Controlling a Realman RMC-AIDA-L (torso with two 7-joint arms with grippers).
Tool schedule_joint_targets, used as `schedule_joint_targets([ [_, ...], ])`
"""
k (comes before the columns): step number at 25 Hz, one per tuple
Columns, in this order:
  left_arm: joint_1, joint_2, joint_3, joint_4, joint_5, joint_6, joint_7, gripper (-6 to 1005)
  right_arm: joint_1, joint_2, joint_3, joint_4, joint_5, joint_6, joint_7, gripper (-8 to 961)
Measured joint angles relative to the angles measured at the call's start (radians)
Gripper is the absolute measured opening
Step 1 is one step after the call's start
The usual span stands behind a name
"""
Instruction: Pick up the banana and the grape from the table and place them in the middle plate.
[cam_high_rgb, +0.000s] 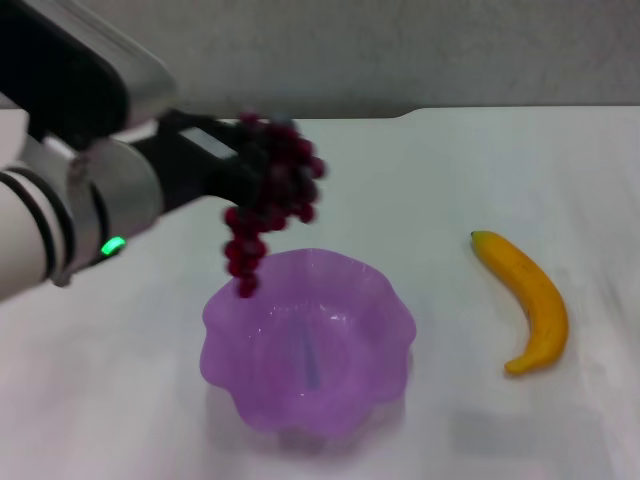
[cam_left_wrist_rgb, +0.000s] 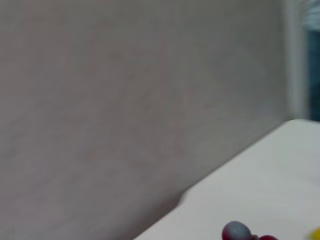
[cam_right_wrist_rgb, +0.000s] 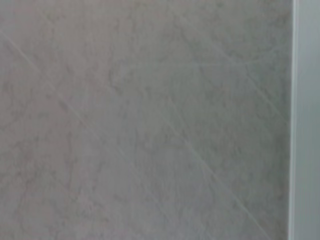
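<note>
I should set the grapes, now hanging well above the plate's rim, in the far half of the purple scalloped plate (cam_high_rgb: 306, 303) with my left gripper.
My left gripper (cam_high_rgb: 250, 165) is shut on the grape bunch (cam_high_rgb: 268, 195), dark red-purple, which hangs in the air well above the plate, with its lower end overlapping the far left rim of the purple scalloped plate (cam_high_rgb: 385, 300) in the head view. A few grapes (cam_left_wrist_rgb: 239, 232) show at the edge of the left wrist view. The yellow banana (cam_high_rgb: 530, 298) lies on the white table (cam_high_rgb: 480, 180) to the right of the plate. My right gripper is out of view; its wrist view shows only a grey wall.
The table's notched far edge (cam_high_rgb: 410, 112) meets a grey wall behind. Open tabletop lies between the plate and the banana and in front of the plate.
</note>
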Motion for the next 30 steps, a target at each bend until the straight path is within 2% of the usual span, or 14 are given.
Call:
schedule_joint_targets([
  [6,0.009,-0.002,0.092,0.003,-0.027,0.006,0.070,164,-0.001,0.000,0.001,-0.003,0.000,0.000,0.000,882],
  [15,-0.030,-0.001,0.127,0.152,-0.038,0.014,0.073,159,-0.001,0.000,0.001,-0.008,-0.003,0.000,0.000,882],
  [23,-0.050,-0.003,0.135,0.226,-0.041,0.024,0.070,160,-0.001,0.001,0.001,-0.007,-0.002,0.000,-0.001,882],
  [30,-0.113,-0.004,0.120,0.316,-0.045,0.025,0.019,160,-0.001,0.001,0.001,-0.007,-0.001,0.000,-0.001,882],
])
